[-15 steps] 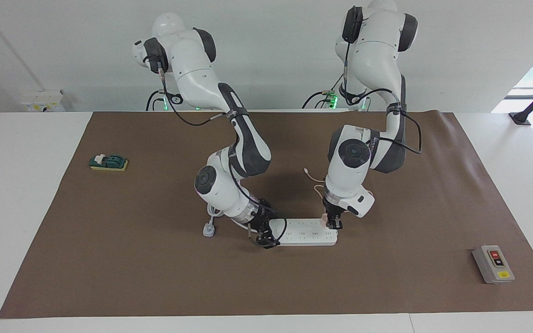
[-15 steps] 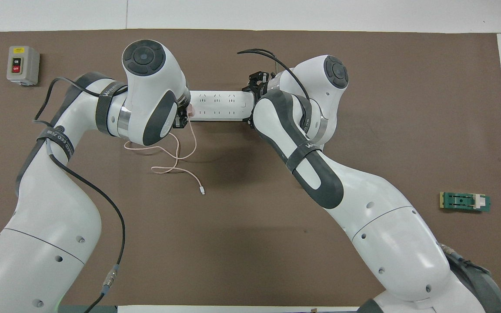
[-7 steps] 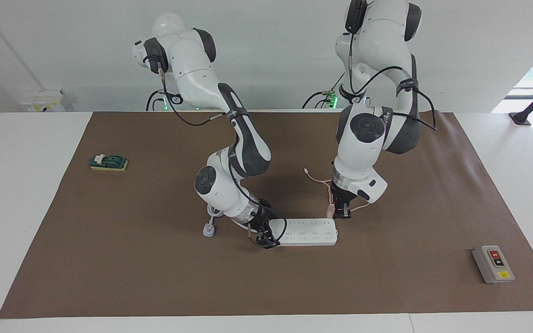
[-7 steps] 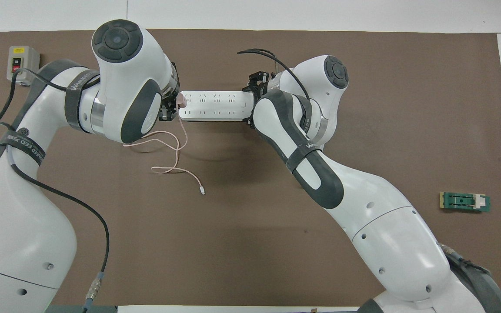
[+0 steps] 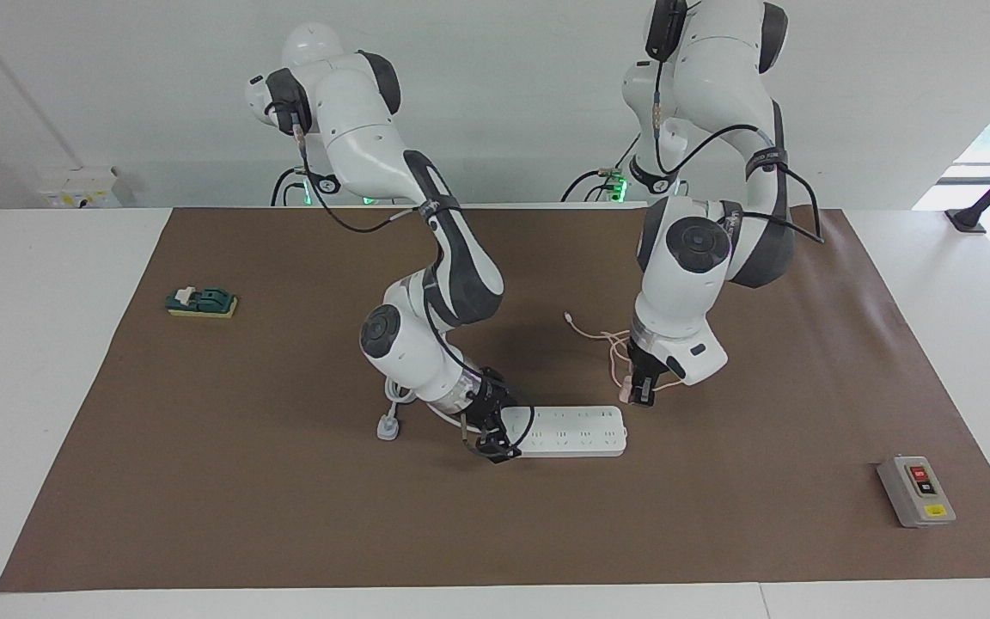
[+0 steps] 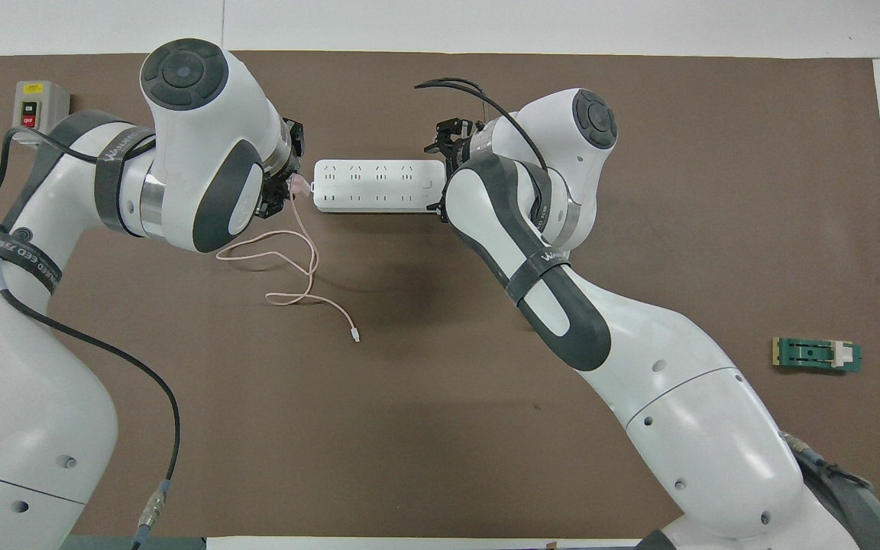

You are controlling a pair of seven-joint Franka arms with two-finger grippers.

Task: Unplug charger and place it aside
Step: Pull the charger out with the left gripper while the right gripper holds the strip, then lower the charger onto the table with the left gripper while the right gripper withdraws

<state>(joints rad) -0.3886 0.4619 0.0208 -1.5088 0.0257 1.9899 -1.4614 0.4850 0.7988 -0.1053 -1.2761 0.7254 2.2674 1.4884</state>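
Observation:
The charger will go from my left gripper down onto the mat, where I need to set it level with the cable's tip [image 6: 158, 354], toward the end of the grey box.
The pale pink charger [image 5: 626, 392] [image 6: 300, 184] is out of the white power strip [image 5: 572, 431] [image 6: 377, 186] and hangs just off the strip's end toward the left arm's end of the table. My left gripper [image 5: 639, 391] [image 6: 284, 189] is shut on it, a little above the mat. The thin pink cable [image 6: 304, 256] [image 5: 611, 344] trails from the charger over the mat toward the robots. My right gripper [image 5: 489, 440] [image 6: 444, 145] is at the strip's other end, low against it.
The strip's thick white cord and plug [image 5: 388, 427] lie by the right arm. A grey box with red and black buttons [image 5: 916, 491] [image 6: 40, 113] sits toward the left arm's end. A green block [image 5: 201, 302] [image 6: 816, 355] sits toward the right arm's end.
My left gripper pulled the charger up out of the strip and carried it off the strip's end toward the left arm's side. The cable dragged along. The right arm shifted only slightly.

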